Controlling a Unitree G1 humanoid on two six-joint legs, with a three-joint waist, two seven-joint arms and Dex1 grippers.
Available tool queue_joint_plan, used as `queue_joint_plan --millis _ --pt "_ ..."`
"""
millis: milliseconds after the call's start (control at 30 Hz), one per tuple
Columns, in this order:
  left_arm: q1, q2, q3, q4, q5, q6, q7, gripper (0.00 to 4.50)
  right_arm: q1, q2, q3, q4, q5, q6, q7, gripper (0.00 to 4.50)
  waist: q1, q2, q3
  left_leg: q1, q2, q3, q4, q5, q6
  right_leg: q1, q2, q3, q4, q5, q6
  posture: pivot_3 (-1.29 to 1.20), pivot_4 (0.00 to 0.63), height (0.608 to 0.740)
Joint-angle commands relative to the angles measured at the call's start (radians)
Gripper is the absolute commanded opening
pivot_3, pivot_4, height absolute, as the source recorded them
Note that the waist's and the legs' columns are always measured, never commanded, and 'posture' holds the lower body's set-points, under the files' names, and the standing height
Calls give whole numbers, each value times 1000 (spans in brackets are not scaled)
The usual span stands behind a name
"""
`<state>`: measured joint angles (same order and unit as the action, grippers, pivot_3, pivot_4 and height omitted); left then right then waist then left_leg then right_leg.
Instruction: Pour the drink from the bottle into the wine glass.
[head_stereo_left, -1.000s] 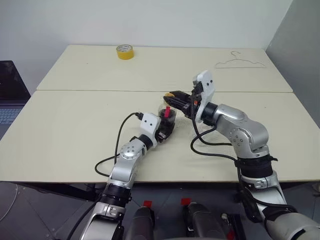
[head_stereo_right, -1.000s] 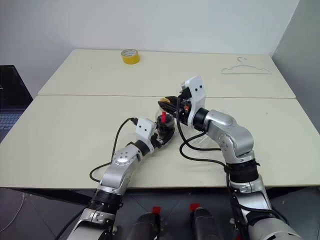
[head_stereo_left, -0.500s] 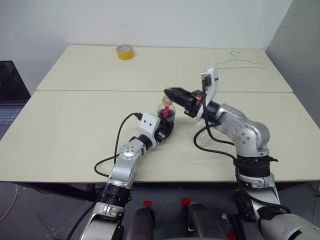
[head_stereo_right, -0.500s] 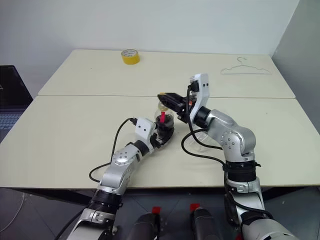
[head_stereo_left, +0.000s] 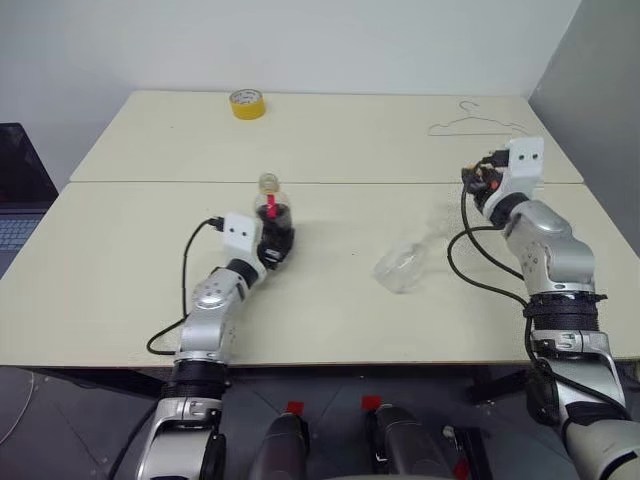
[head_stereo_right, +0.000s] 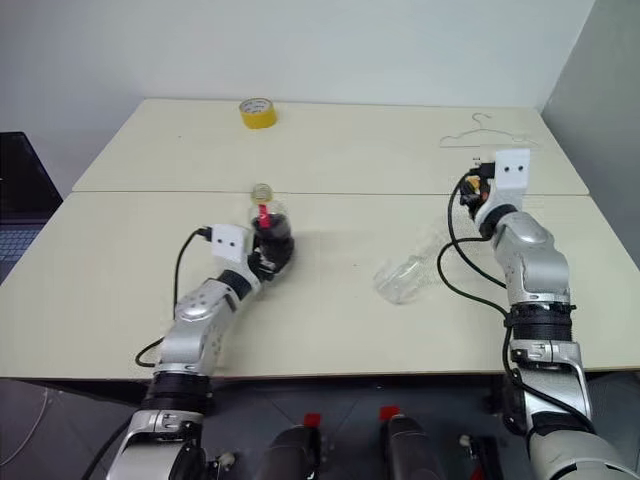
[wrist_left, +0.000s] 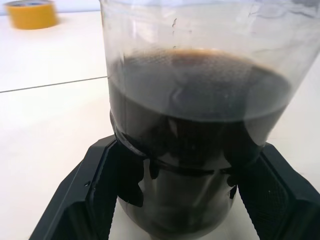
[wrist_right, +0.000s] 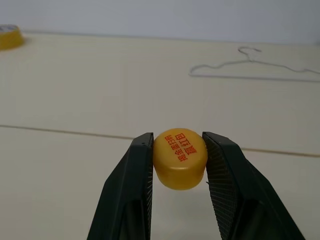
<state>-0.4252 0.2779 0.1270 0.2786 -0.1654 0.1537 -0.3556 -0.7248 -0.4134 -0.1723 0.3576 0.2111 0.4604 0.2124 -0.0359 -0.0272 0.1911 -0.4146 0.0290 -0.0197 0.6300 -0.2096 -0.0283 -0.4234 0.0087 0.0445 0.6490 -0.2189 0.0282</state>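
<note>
Next, I release the bottle from my left gripper on the bare table closer to the laptop (head_stereo_left: 195, 257), just this side of the seam.
My left gripper (wrist_left: 182, 186) is shut on the lower body of the bottle (head_stereo_left: 272, 216), which is held upright just above the table left of centre. Its neck is open, with a red strip below the mouth. The drink (wrist_left: 200, 100) is dark brown and fills about half the bottle. My right gripper (wrist_right: 178, 143) is at the right side of the table, shut on the yellow cap (wrist_right: 180, 160), also seen at the right gripper (head_stereo_left: 476, 180). The wine glass (head_stereo_left: 400, 268) lies on its side between the two arms, apart from both grippers.
A yellow tape roll (head_stereo_left: 247, 103) sits at the table's far left edge. A wire hanger (head_stereo_left: 478, 122) lies at the far right. A laptop (head_stereo_left: 15, 190) shows beyond the left edge. A seam (head_stereo_left: 360, 183) runs across the table (head_stereo_left: 120, 280).
The right gripper has pulled the yellow cap off the bottle and swung far to the right with it. The left gripper has carried the bottle to the left.
</note>
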Motion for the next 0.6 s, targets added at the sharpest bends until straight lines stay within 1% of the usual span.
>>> queue_joint_plan --millis 33,267,367,500,567,600 --pt "-9 37 63 -7 -22 3 27 3265 10 -8 -12 43 -43 -47 -44 1211 0 0 0 0 0 0 0 0 0 0 0 0 0 0 0 0 150 740" --pt "19 87 148 -1 -47 14 57 3265 32 -11 -38 181 -74 -100 -96 1211 2 0 0 0 0 0 0 0 0 0 0 0 0 0 0 0 150 740" --pt "32 92 181 2 -64 21 72 3265 40 -14 -34 218 -83 -121 -93 1211 2 0 0 0 0 0 0 0 0 0 0 0 0 0 0 0 150 740" --pt "43 87 222 18 -89 30 98 3265 39 -13 -29 217 -86 -123 -93 1211 2 0 0 0 0 0 0 0 0 0 0 0 0 0 0 0 150 740" --pt "48 84 228 23 -95 31 105 3265 39 -11 -30 214 -84 -120 -93 1929 2 0 0 0 0 0 0 0 0 0 0 0 0 0 0 0 150 740" --pt "50 85 229 27 -96 28 108 3265 38 -9 -33 212 -79 -117 -91 2147 2 0 0 0 0 0 0 0 0 0 0 0 0 0 0 0 150 740"
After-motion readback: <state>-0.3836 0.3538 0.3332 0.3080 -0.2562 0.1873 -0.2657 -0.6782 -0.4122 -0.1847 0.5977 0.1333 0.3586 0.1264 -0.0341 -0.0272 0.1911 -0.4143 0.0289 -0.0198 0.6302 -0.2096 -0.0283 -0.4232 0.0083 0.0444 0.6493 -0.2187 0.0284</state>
